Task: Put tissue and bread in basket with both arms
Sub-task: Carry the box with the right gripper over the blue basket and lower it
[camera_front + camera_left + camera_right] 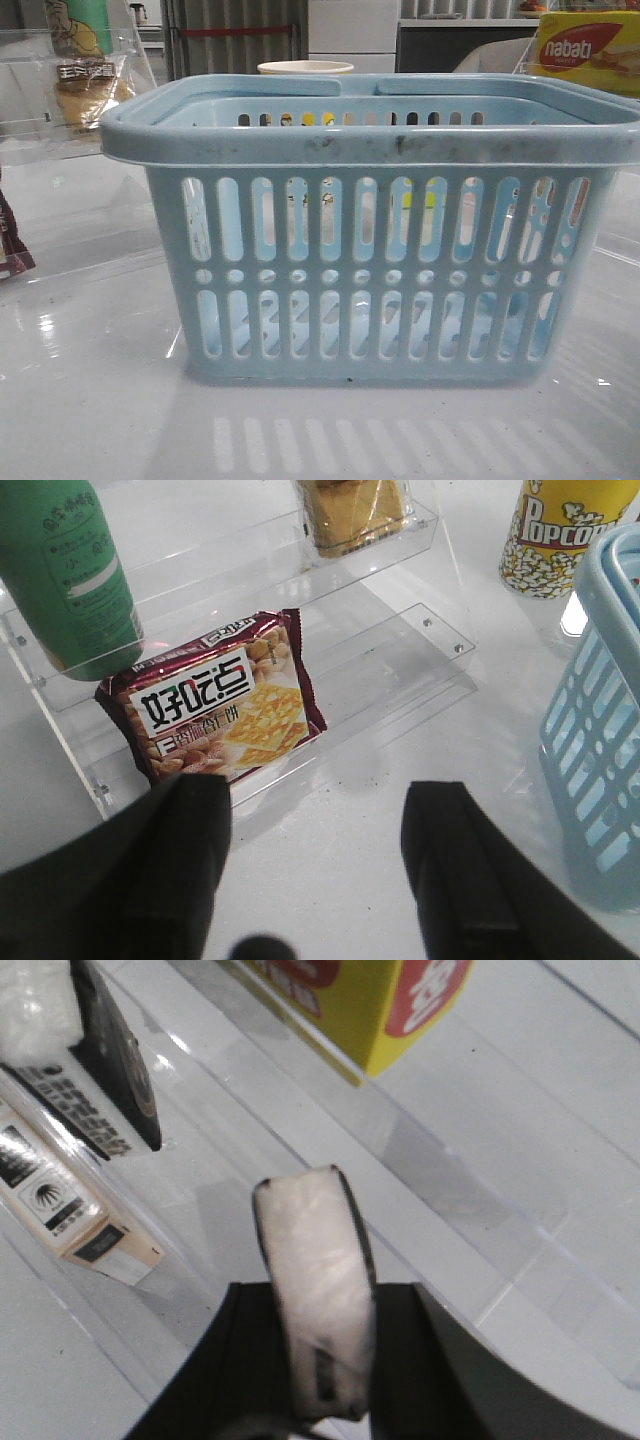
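Next, my right gripper releases the tissue behind the basket's front slots [469,320], low toward the yellow nabati box end.
The pale blue slotted basket [370,230] fills the middle of the front view, and its corner shows in the left wrist view [600,710]. The bread [350,515], a golden-brown bun in clear wrap, sits on the upper tier of a clear shelf; it also shows in the front view [85,85] at the far left. My left gripper [320,800] is open and empty above the table, in front of the shelf. My right gripper [320,1300] is shut on the tissue [315,1240], a small dark-edged pack seen edge-on with a pale face. Neither gripper shows in the front view.
On the clear acrylic shelf [400,650] a maroon biscuit packet [215,710] lies below a green bottle [65,570]. A popcorn cup [560,535] stands beside the basket. A yellow nabati box [350,1000], another dark pack [115,1070] and a beige box [60,1200] sit on the right-hand shelf.
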`<state>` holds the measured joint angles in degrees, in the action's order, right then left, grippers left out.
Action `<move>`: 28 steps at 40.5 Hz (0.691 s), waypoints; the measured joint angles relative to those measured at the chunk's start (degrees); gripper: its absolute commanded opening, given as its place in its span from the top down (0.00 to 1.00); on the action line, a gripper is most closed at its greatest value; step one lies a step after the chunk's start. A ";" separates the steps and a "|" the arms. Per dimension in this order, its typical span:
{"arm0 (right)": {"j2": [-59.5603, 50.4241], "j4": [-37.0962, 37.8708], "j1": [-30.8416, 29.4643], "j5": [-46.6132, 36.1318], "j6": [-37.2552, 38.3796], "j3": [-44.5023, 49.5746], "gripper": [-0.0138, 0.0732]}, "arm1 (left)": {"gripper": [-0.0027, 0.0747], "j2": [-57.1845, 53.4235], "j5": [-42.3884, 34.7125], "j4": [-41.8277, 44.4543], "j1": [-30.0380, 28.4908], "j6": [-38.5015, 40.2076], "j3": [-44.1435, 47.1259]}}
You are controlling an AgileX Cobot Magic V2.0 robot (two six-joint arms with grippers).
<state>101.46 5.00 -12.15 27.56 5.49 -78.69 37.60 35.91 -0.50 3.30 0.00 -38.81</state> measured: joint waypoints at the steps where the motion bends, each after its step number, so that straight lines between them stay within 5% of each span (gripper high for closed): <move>1: -0.35 -0.17 0.00 0.35 0.00 0.00 0.57 | 0.41 0.00 0.00 0.00 0.00 0.00 0.00; 15: -14.58 -5.00 3.85 4.89 0.00 0.00 0.57 | 0.41 0.00 0.00 0.00 0.00 0.00 0.00; 28: -25.10 -5.41 21.51 12.01 -1.11 0.00 0.57 | 0.41 0.00 0.00 0.00 0.00 0.00 0.00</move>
<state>76.36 -0.41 9.37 39.57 4.38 -78.69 37.60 35.91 -0.50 3.30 0.00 -38.81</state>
